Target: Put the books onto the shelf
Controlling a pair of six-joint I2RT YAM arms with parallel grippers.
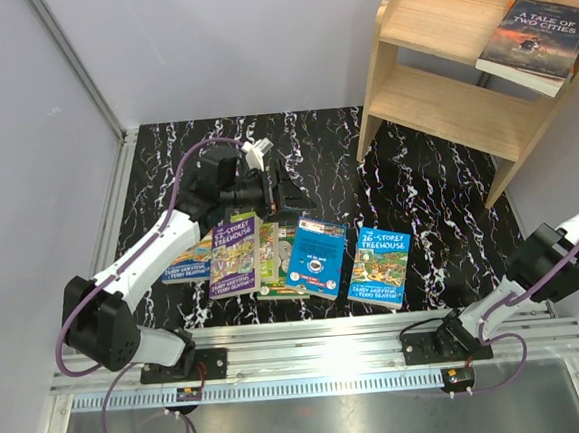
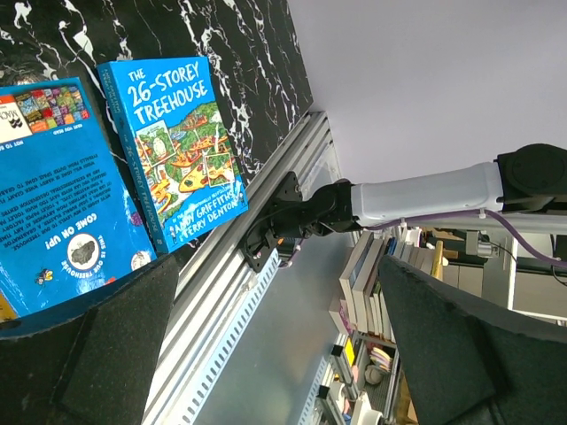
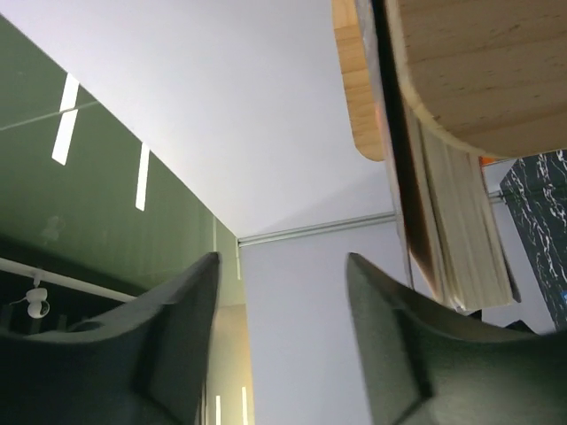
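I should grip the middle of the spine (image 1: 292, 254) of the back-cover-up blue book beside the green book with my left gripper.
The light wooden shelf (image 1: 430, 95) stands at the back right. A dark book, "A Tale of Two Cities (image 1: 536, 39)", lies flat on its upper tier, overhanging the front edge. Several books lie on the black marbled table: a purple one (image 1: 235, 253), a green one (image 1: 271, 260), a blue one with its back cover up (image 1: 316, 258) and "26-Storey Treehouse" (image 1: 380, 268). My left gripper (image 1: 277, 189) hovers open just behind them, holding nothing; its wrist view shows the "26-Storey Treehouse" book (image 2: 173, 146). My right gripper (image 3: 283, 328) is open and empty beside the dark book's page edge (image 3: 452, 230).
Another book (image 1: 188, 267) lies partly under my left arm. Grey walls close in the table at the back and left. A metal rail (image 1: 320, 349) runs along the near edge. The right arm (image 1: 559, 260) rises along the right side toward the shelf.
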